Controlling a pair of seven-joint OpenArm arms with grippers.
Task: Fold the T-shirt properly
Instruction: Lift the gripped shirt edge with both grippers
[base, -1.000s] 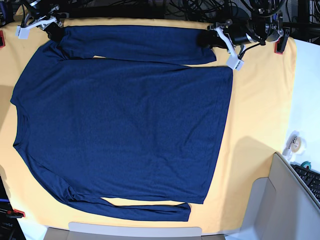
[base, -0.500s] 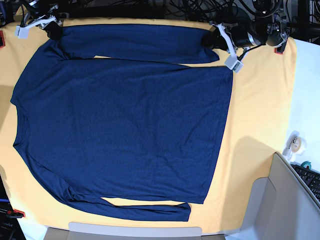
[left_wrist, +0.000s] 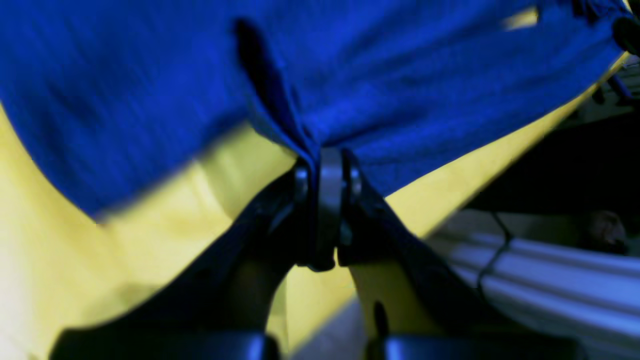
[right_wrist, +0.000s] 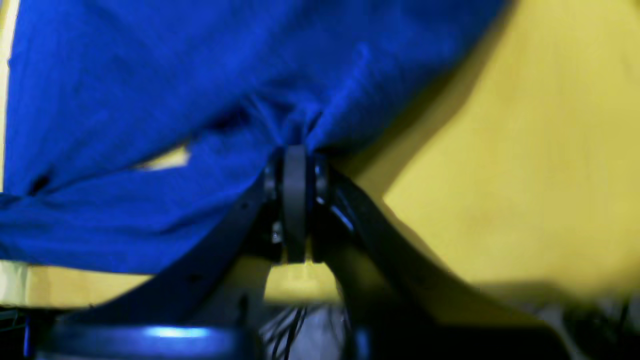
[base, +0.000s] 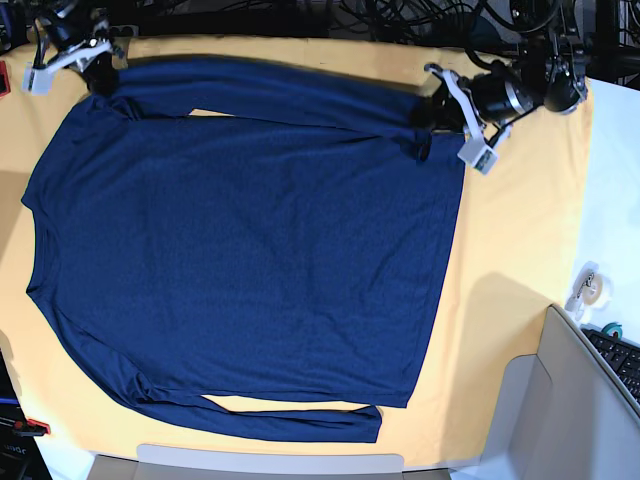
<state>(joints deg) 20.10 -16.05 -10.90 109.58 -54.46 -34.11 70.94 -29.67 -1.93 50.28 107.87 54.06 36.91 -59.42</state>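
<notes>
The robot's left gripper will release the shirt's edge at the T-shirt's corner (base: 455, 152) (left_wrist: 83, 183) nearest the robot, on the side toward the tape roll.
The dark navy T-shirt (base: 250, 250) lies spread flat on the yellow-orange table cloth (base: 520, 230), with one long sleeve folded along its near hem. The far sleeve is stretched between both grippers, its cuff end raised over the body's far right corner. My left gripper (base: 432, 108) is shut on that cuff end, and the left wrist view shows blue fabric (left_wrist: 350, 65) pinched in the shut gripper (left_wrist: 325, 155). My right gripper (base: 100, 72) holds the sleeve by the shoulder. In the right wrist view that gripper (right_wrist: 295, 150) is shut on bunched blue fabric (right_wrist: 175, 75).
A tape roll (base: 590, 285) and a keyboard (base: 620, 355) sit on the white surface at the right. A grey bin (base: 560, 400) stands at the near right corner. Cables (base: 400, 15) run along the far edge. A red clamp (base: 30, 427) grips the cloth's near left corner.
Both grippers have carried the far sleeve toward the shirt's body. The left one came furthest, and the cuff end now overlaps the body's far right corner.
</notes>
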